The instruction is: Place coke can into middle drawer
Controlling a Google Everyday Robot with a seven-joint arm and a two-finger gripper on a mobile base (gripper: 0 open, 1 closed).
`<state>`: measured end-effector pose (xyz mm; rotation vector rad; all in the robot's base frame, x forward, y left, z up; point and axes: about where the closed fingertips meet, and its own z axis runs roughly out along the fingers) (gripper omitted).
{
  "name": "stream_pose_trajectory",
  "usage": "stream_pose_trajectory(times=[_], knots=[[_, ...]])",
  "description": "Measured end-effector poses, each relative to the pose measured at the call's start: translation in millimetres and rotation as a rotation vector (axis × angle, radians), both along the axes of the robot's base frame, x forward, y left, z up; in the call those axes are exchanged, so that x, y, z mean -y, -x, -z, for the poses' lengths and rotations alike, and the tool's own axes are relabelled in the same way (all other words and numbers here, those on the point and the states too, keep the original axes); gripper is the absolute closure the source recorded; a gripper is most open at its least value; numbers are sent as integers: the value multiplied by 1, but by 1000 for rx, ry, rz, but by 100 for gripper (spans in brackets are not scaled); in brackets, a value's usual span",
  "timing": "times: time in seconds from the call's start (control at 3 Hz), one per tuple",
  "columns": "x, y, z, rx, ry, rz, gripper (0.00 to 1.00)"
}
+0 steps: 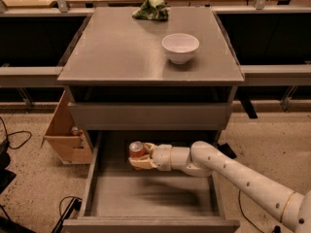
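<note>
Next, my gripper lets go of the coke can on the middle drawer's grey bottom (137, 185), toward the side of the drawer nearest the cardboard box. The can is now held inside that drawer.
The coke can (136, 149), red-orange with a silver top, is held upright in my gripper (139, 158), whose pale fingers are shut on it. The gripper and can are inside the open middle drawer (150, 198), near its back left part, a little above the flat grey floor. My white arm (233, 174) reaches in from the lower right over the drawer's right wall.
A white bowl (180, 47) and a crumpled green bag (151, 9) sit on the cabinet top (121, 52). A shallower grey drawer front (150, 115) is above the open one. A cardboard box (65, 130) stands at the cabinet's left. Cables (14, 140) lie on the floor.
</note>
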<state>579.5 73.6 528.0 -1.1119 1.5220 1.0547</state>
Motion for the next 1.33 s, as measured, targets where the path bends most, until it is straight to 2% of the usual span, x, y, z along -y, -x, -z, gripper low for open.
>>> stream_pose_trajectory(times=[0.33,0.67,1.33], knots=[[-3,3,7,-15,-14,-1,100],[-4,14,36,-7,-63,-24,100],[-13,40,95,-3,-25,-135,100]])
